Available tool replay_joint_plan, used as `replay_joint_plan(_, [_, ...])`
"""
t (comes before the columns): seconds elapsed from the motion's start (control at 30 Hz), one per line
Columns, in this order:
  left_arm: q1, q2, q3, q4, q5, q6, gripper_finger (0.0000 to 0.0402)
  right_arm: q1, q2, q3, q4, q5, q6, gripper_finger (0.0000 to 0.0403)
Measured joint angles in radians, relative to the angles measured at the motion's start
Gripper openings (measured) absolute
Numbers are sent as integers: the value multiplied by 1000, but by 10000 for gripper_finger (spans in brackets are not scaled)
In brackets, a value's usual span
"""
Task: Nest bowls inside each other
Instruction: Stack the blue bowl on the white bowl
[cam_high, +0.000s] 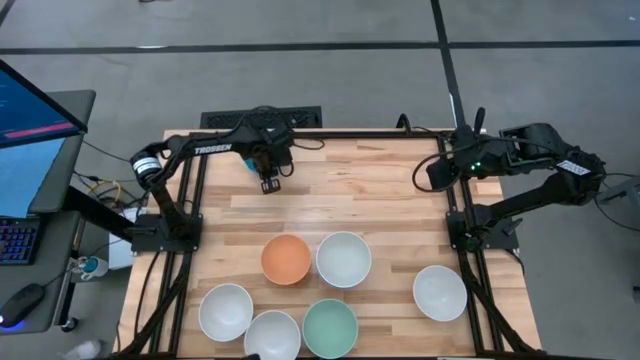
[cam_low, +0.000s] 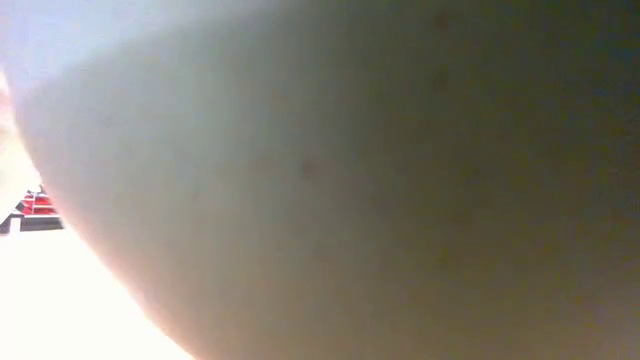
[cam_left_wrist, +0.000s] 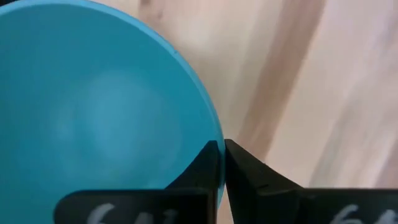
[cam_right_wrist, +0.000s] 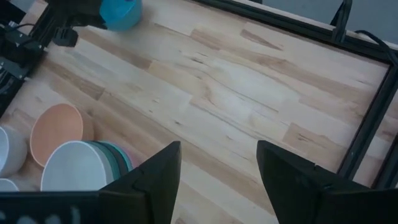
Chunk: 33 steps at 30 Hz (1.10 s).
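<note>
Next, my left gripper lets go of the turquoise bowl inside the stacked white bowl (cam_high: 344, 258) that sits beside the orange bowl.
A turquoise bowl (cam_left_wrist: 106, 118) hangs in my left gripper (cam_left_wrist: 221, 163) over the far left part of the table; the high view shows its rim (cam_high: 249, 165) beside the gripper (cam_high: 263, 172). On the near half stand an orange bowl (cam_high: 286, 259), a mint green bowl (cam_high: 330, 328) and three single white bowls (cam_high: 225, 312) (cam_high: 272, 335) (cam_high: 440, 292). A fourth white bowl (cam_high: 344, 259) tops a stack whose green and pink rims (cam_right_wrist: 118, 158) show beneath it. My right gripper (cam_right_wrist: 217, 180) is open above the table's far right edge and touches nothing. My left gripper pinches the turquoise bowl's rim (cam_left_wrist: 214, 134), one finger inside the bowl and one outside its wall. The fingers come from above, pointing down. The bowl looks lifted off the wood and hangs tilted (cam_right_wrist: 121, 12) below the fingers.
A pale bowl wall (cam_low: 350, 180) right before the low camera fills that view. Black frame rails (cam_high: 455, 200) run along the table's left, right and far sides. Bare wood (cam_high: 360, 190) lies between the two arms on the far half.
</note>
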Motion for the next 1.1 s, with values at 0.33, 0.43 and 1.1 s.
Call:
replay_joint_plan(0.33, [-189,-21,282,-294,-94,-9,1,0,-40,0,0,0,-18,214])
replay_joint_plan(0.43, [-268,-21,467,-394,-110,6,1,0,-55,0,0,1,-18,204])
replay_joint_plan(1.1, [-805,105,866,-494,-20,578,0,4,-71,0,0,2,11,190])
